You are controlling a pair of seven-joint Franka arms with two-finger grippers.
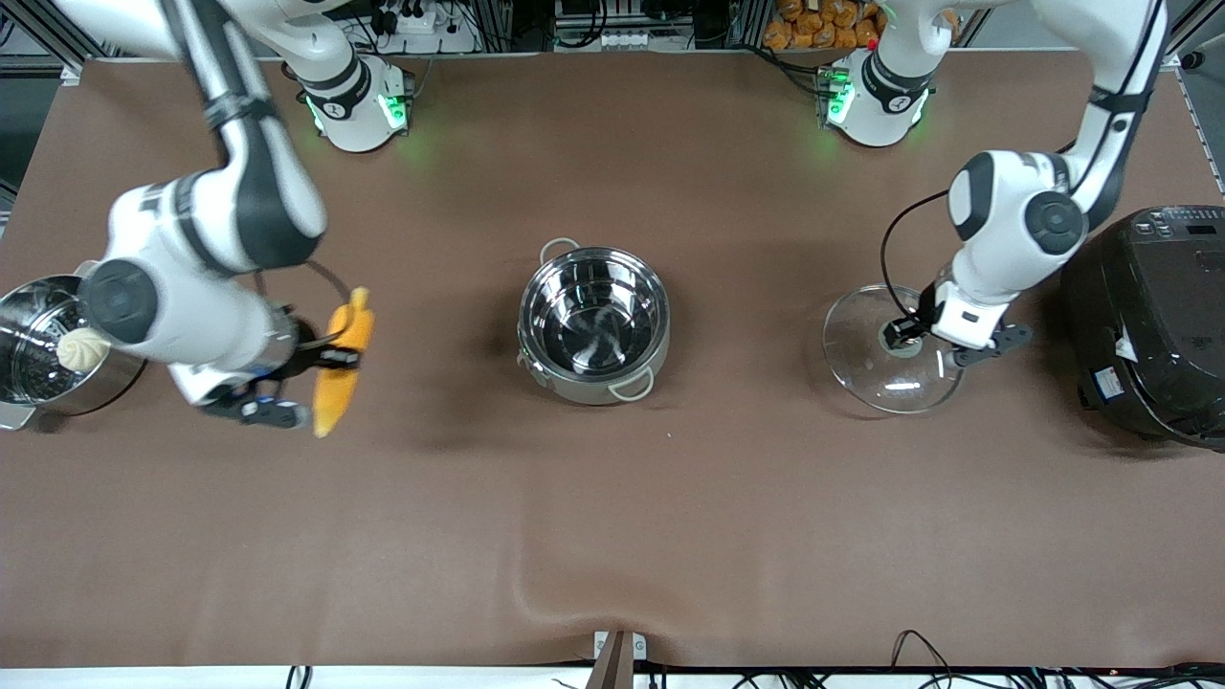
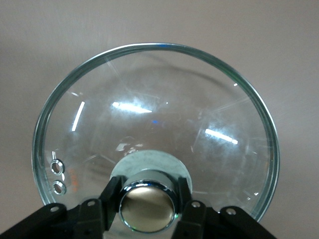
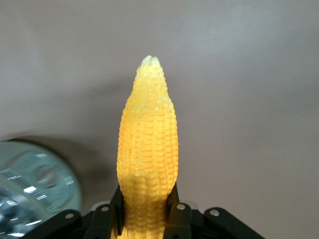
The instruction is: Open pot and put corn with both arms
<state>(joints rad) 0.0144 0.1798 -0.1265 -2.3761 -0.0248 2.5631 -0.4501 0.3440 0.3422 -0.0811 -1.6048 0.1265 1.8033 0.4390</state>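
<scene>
The robot's right gripper will release the corn inside the open steel pot (image 1: 600,328) at the middle of the table.
The steel pot (image 1: 593,325) stands open and empty at the table's middle, with no lid on it. My left gripper (image 1: 904,335) is shut on the brass-coloured knob (image 2: 147,206) of the glass lid (image 1: 876,378), beside the pot toward the left arm's end. I cannot tell whether the lid rests on the table or hangs just above it. In the left wrist view the gripper (image 2: 148,194) clamps the knob, with the lid (image 2: 149,114) spread below. My right gripper (image 1: 325,359) is shut on the corn (image 1: 337,392), held above the table toward the right arm's end. The right wrist view shows the gripper (image 3: 145,204) and the cob (image 3: 148,139).
A steel steamer pot (image 1: 29,354) with a white bun (image 1: 83,349) stands at the right arm's end; the empty middle pot shows in the right wrist view (image 3: 30,194). A big black cooker (image 1: 1148,325) stands at the left arm's end, beside the lid.
</scene>
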